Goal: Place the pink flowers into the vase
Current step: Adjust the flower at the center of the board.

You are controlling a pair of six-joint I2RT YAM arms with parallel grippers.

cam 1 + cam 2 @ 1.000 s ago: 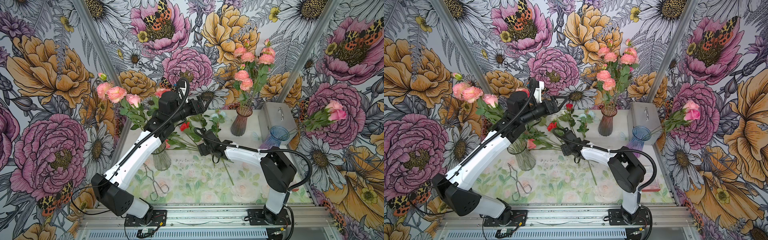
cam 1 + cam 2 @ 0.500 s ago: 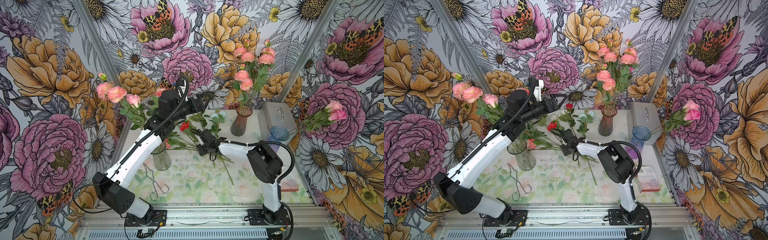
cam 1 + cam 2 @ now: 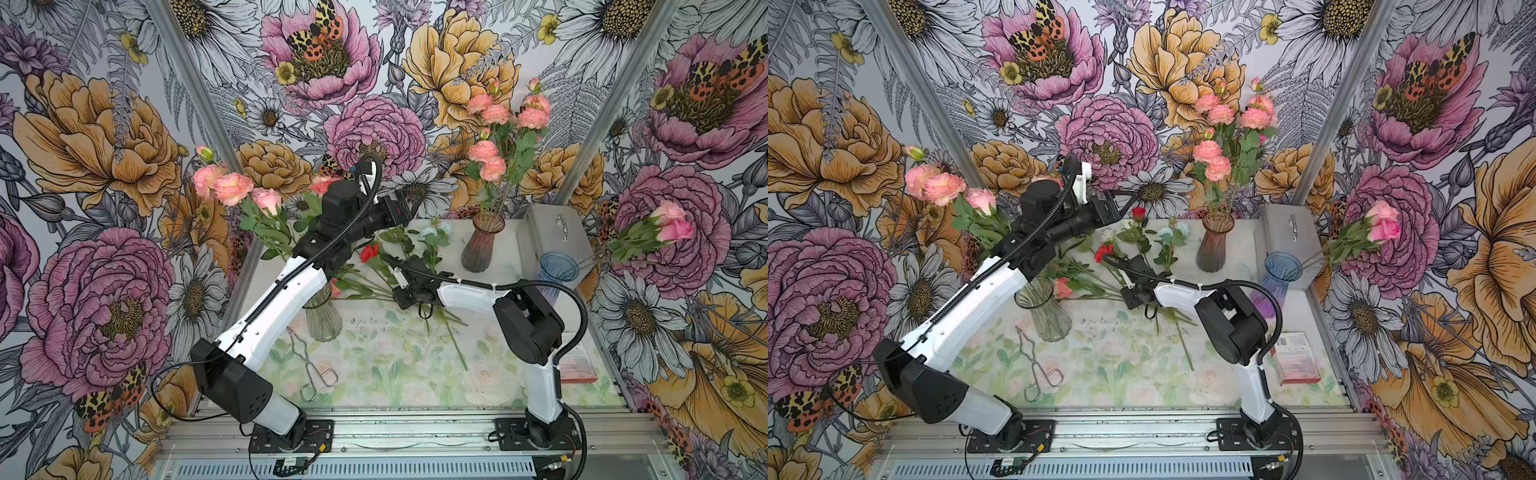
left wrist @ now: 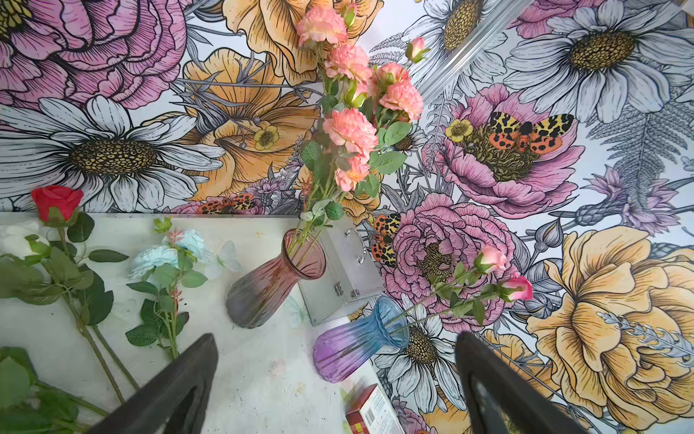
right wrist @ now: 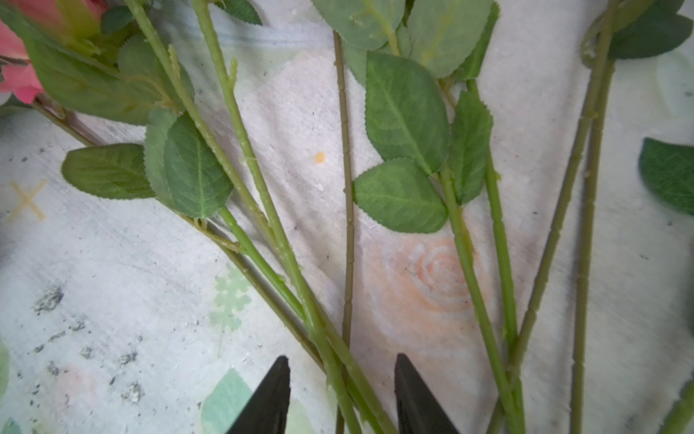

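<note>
My right gripper should shift to pinch only the pale green stem on top (image 5: 293,266) and lift that clear, because crossed stems lie bunched between its fingers.
Pink flowers lie on the mat among other stems, one pink bloom (image 3: 334,286) beside the clear vase (image 3: 322,318). My right gripper (image 5: 341,359) is down on the mat, its jaws open on either side of a bundle of green stems (image 5: 330,349), with a gap showing on each side. That gripper (image 3: 405,296) shows in both top views, mid-table. My left gripper (image 4: 336,338) hangs open and empty above the back of the table (image 3: 405,203). More pink flowers stand in the clear vase (image 3: 232,189), the brownish vase (image 3: 482,245) and the blue-purple vase (image 3: 559,268).
Red roses (image 3: 369,252) and pale blue blooms (image 3: 434,230) lie among the stems. Metal tongs (image 3: 309,370) lie at the front left. A metal box (image 3: 557,232) stands at the back right and a red carton (image 3: 1296,357) lies by the right wall.
My right gripper's jaws have narrowed around the stems on the mat and that arm's elbow has swung left. The left arm has hardly moved.
</note>
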